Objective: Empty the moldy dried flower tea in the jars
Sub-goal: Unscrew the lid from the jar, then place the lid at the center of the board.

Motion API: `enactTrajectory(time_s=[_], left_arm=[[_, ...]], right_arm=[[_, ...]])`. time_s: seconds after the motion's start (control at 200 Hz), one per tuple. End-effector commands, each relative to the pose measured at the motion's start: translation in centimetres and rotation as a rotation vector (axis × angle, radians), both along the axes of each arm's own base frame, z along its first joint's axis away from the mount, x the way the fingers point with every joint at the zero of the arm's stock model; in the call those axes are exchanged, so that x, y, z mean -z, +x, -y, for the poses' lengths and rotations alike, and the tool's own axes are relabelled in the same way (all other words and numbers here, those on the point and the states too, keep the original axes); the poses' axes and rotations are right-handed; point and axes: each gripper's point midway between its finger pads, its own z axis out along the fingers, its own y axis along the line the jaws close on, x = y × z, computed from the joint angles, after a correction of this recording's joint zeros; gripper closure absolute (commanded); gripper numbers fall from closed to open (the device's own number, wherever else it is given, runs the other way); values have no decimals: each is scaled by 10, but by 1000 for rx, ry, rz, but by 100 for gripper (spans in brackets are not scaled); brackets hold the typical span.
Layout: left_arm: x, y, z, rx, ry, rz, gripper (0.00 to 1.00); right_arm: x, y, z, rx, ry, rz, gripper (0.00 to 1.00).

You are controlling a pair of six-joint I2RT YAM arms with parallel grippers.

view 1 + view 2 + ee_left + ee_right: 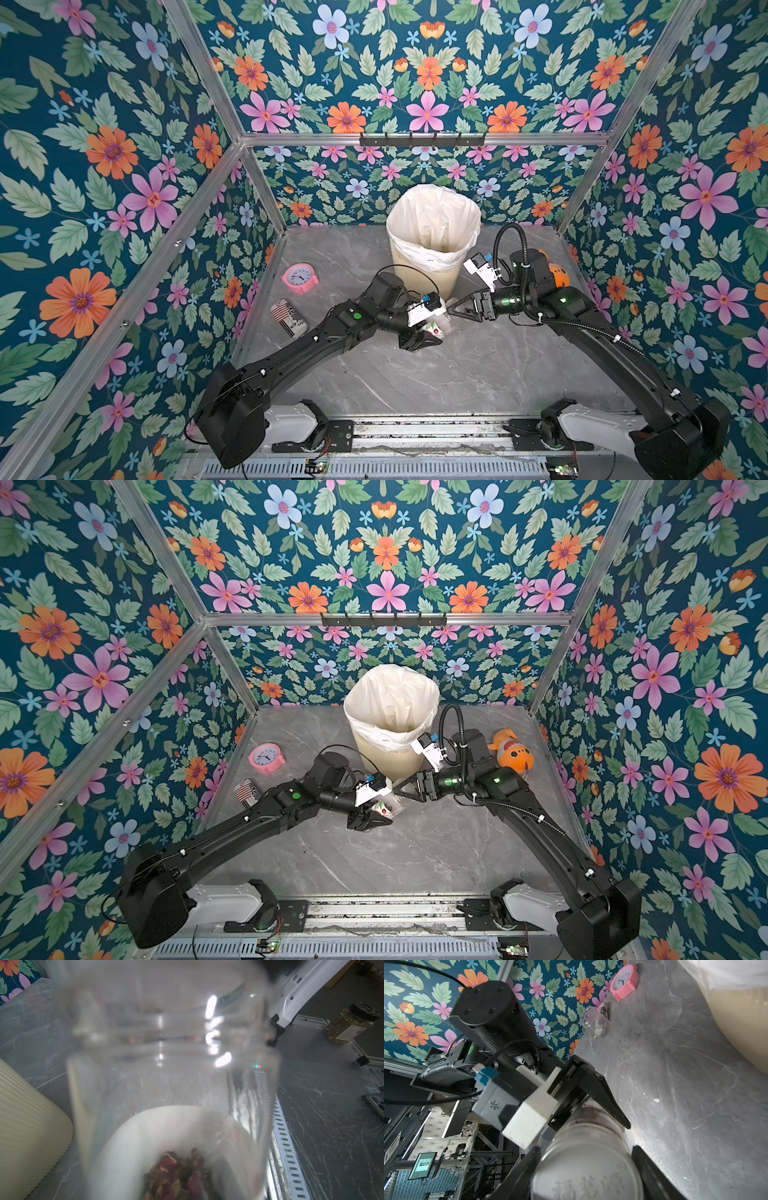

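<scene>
I should lower the jar's white round lid, now still high above the table, before I let it go from my right gripper on the bare table [479, 342], well to the right of my left gripper.
A clear jar [441, 328] with a red-marked white label is held on its side well above the table in front of the bin, and my left gripper [432, 330] is shut around its body. In the left wrist view the moldy dried flower tea [178, 1174], dark red buds, sits at the jar's closed end. My right gripper [453, 311] comes in from the right. In the right wrist view it [586, 1167] is shut on the jar's white disc lid [587, 1180], one finger on each side. A small clear round container [588, 1016] lies beside the can.
A ribbed cream bin [428, 278] lined with a white bag stands behind the grippers. A pink clock [299, 277] and a black-and-white can [289, 318] lie at the left. An orange plush toy [513, 752] lies at the right behind my right arm.
</scene>
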Motion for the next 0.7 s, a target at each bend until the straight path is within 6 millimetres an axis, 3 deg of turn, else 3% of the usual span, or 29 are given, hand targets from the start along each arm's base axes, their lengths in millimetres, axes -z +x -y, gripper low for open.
enactTrajectory(time_s=[0.0, 0.075, 0.29, 0.55, 0.695], left_arm=[[-5, -11, -1, 53, -38, 23, 41], [-9, -6, -3, 21, -65, 73, 41], [-17, 4, -8, -47, -108, 150, 41], [-21, 20, -16, -149, -127, 198, 41], [-27, 24, -16, -176, -146, 207, 41]], right_arm=[[-17, 24, 4, 62, 54, 70, 38], [-18, 35, 13, 108, 74, 21, 39], [-18, 38, 28, 179, 34, 27, 39], [29, 37, 85, 411, -318, 77, 38], [66, 30, 108, 500, -435, 22, 38]])
